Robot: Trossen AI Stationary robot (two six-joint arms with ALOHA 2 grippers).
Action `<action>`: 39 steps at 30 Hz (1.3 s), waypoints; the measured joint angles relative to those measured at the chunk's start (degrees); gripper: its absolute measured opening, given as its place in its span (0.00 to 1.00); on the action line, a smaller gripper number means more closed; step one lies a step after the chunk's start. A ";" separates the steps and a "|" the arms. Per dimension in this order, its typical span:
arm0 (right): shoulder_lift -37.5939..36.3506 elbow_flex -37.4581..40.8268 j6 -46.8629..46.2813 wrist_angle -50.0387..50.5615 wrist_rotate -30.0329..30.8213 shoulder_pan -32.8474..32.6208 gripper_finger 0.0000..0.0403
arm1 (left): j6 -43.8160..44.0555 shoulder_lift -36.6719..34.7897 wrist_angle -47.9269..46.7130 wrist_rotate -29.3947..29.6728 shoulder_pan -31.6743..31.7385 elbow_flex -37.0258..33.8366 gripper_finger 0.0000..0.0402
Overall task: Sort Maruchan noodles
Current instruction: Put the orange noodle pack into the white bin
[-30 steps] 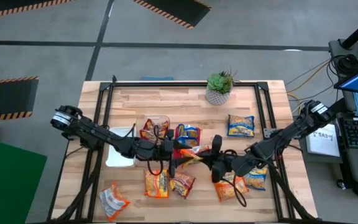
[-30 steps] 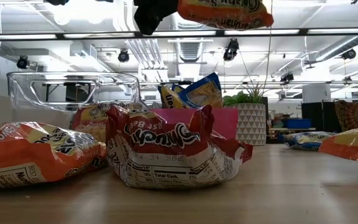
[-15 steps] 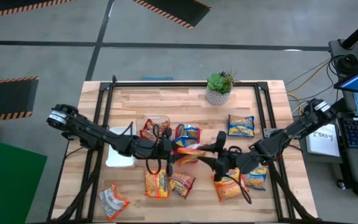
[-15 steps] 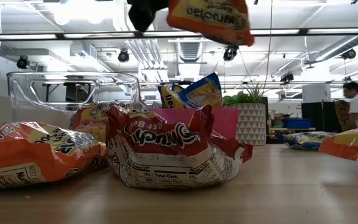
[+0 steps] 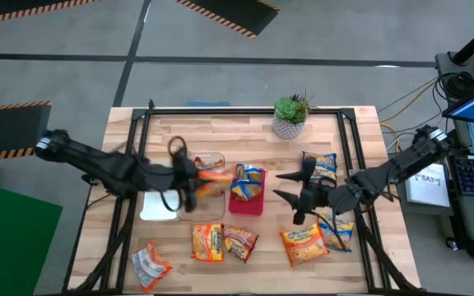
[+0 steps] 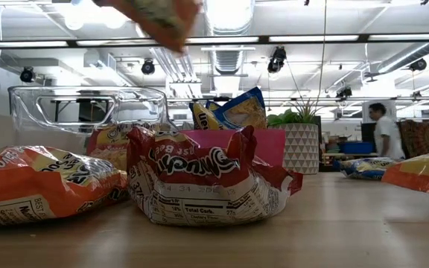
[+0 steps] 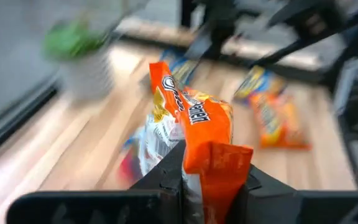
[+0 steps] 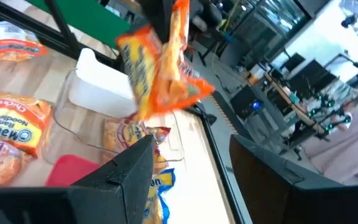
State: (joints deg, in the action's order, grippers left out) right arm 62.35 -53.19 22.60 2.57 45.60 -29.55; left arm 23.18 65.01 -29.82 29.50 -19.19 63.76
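Note:
My left gripper is holding the orange Maruchan noodle packet. It will let go of it in the far end of the white tray (image 5: 156, 169).
My left gripper (image 5: 191, 174) is shut on an orange Maruchan noodle packet (image 5: 212, 175), held in the air over the clear tray (image 5: 218, 158). The packet also shows in the left wrist view (image 7: 191, 124), in the right wrist view (image 8: 160, 68), and blurred at the top of the low view (image 6: 155, 16). My right gripper (image 5: 288, 187) stands open right of the red tray (image 5: 247, 204), with nothing between its fingers (image 8: 129, 171). A blue-accented packet (image 5: 249, 177) lies in the red tray. Several more packets lie flat on the table, among them one near the front (image 5: 208, 242). My left gripper pinches the orange packet by one short sealed end (image 7: 213, 165) between its two fingers. The fingers come about level from the table's left. The packet sticks out ahead of them on edge, lifted clear above the clear tray.
A white tray (image 5: 159, 207) lies left of the clear one. A potted plant (image 5: 290, 115) stands at the far edge. Loose packets lie at the front left (image 5: 151, 263), front middle (image 5: 239, 241), front right (image 5: 304, 242) and right (image 5: 319, 167). A person walks in the room behind (image 6: 384, 130).
Over the table's middle my left gripper has shut on the orange packet and my right gripper has opened and let it go. My left gripper has carried the packet toward the table's left, over the clear tray. My right gripper has drawn back toward the right edge.

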 joint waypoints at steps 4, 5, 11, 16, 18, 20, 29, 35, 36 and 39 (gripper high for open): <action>-0.76 0.81 -1.06 0.63 -0.06 1.67 0.49 | 14.27 0.42 -28.41 0.47 0.92 10.82 0.10; -0.83 1.14 -1.08 0.67 -0.07 2.03 0.49 | 17.50 0.88 -35.04 0.68 1.02 12.97 0.10; -0.70 4.09 -2.87 0.63 -0.16 4.50 0.49 | 34.50 3.38 -58.66 -5.46 1.40 16.58 0.10; -0.68 6.24 -3.07 0.57 -0.63 7.03 0.49 | 32.81 3.57 -59.99 -13.66 1.83 12.46 0.10; -0.75 6.52 -2.88 0.41 -0.66 7.96 0.49 | 27.68 4.20 -60.05 -15.30 1.83 10.60 0.10; -0.75 6.63 -3.05 0.35 -1.03 8.67 0.49 | 22.74 5.43 -60.21 -15.86 1.96 8.93 0.10; -0.74 6.71 -3.09 0.28 -1.26 9.12 0.49 | -9.42 16.94 -60.15 -17.53 2.43 5.43 0.10; -0.75 6.82 -3.11 0.26 -2.40 9.12 0.49 | -25.19 21.48 -60.13 -21.75 3.32 5.43 0.10; -0.75 6.86 -3.11 0.25 -2.94 9.12 0.49 | -26.04 21.47 -60.14 -21.74 3.73 5.43 0.10; -0.75 6.86 -3.11 0.15 -4.29 9.12 0.49 | -27.98 20.45 -59.00 -21.67 5.36 5.43 0.10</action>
State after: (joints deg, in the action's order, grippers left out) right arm 61.60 -46.33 19.49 2.72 41.31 -20.43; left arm -4.80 85.45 -88.82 7.84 -13.83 69.19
